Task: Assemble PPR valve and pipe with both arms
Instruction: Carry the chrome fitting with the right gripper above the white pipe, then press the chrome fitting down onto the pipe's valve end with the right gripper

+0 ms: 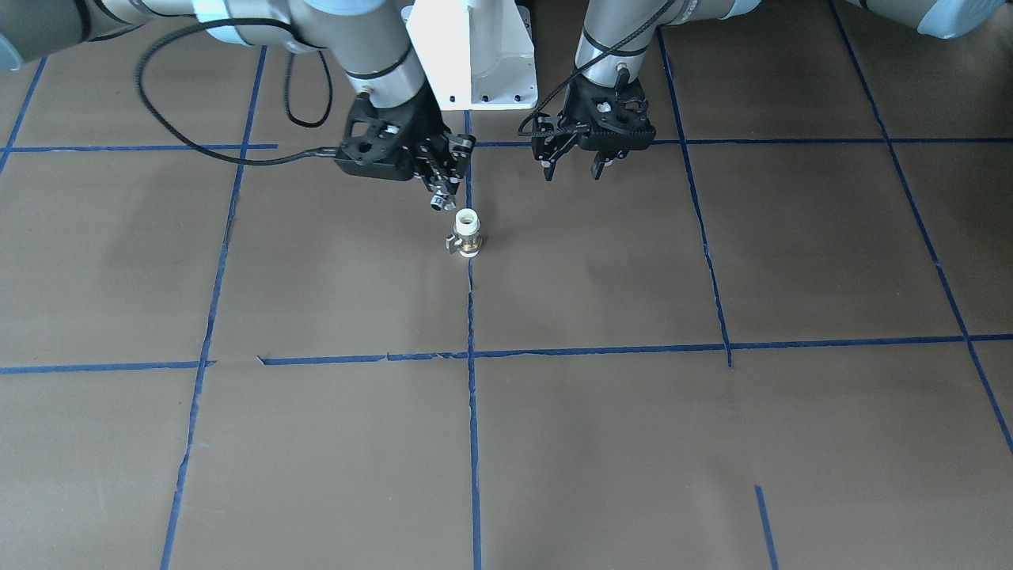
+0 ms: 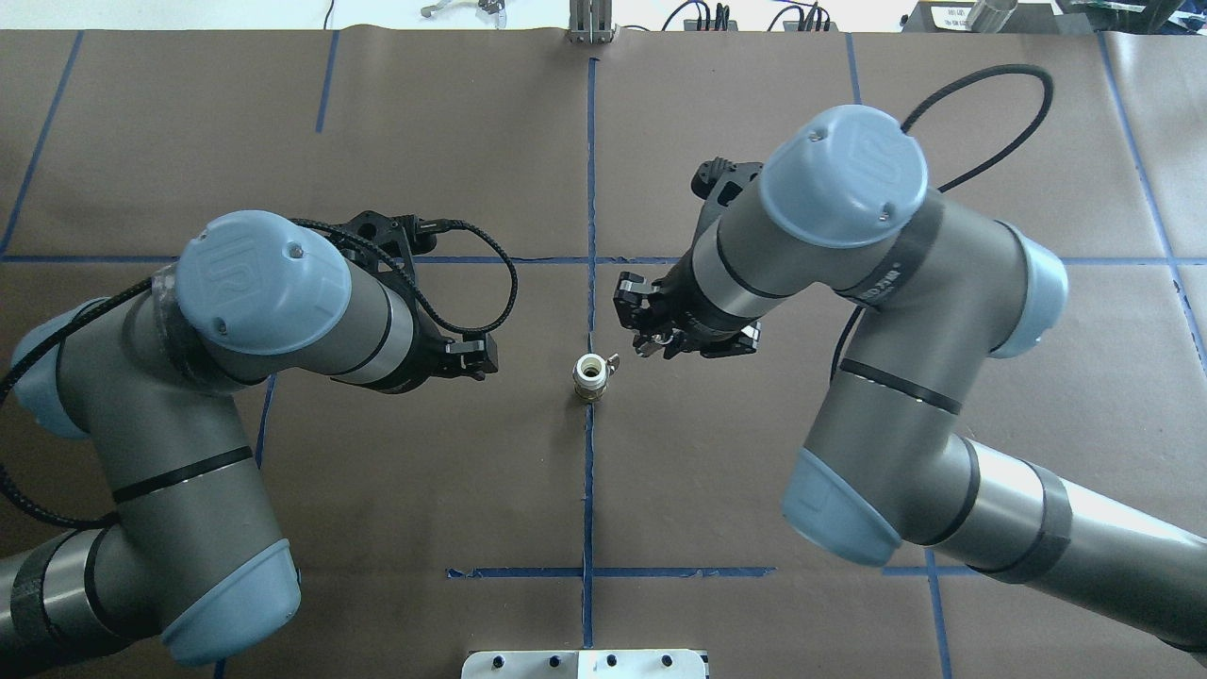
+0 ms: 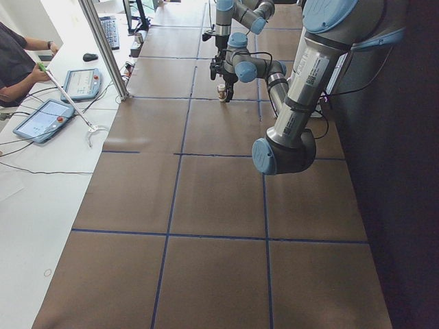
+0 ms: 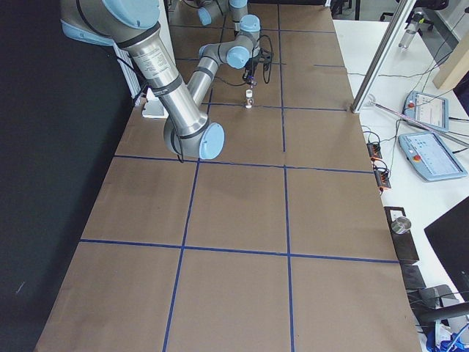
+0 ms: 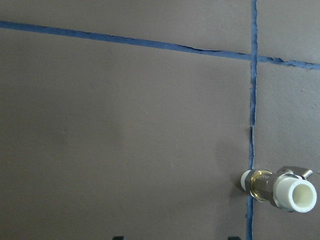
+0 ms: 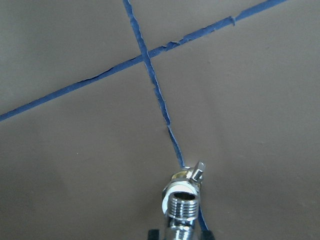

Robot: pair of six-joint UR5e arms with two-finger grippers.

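Observation:
The chrome pipe will stay in my right gripper until I release it on the white top of the upright PPR valve (image 1: 463,218) (image 6: 181,197).
The PPR valve (image 1: 465,233) stands upright on the brown mat at the centre tape line, white end up, its small handle to one side. It also shows in the overhead view (image 2: 590,375), the left wrist view (image 5: 280,187) and the right wrist view (image 6: 194,176). My right gripper (image 1: 442,194) is shut on the chrome pipe (image 1: 441,203), held just above and beside the valve. The pipe's threaded end (image 6: 182,210) points at the valve's white top. My left gripper (image 1: 572,170) is open and empty, hovering a short way from the valve on its other side.
The robot's white base plate (image 1: 475,55) is behind the grippers. Blue tape lines (image 1: 472,356) cross the mat. A side table with tablets (image 3: 41,120) and an aluminium post (image 3: 103,48) runs along the mat's near edge, opposite the robot arms.

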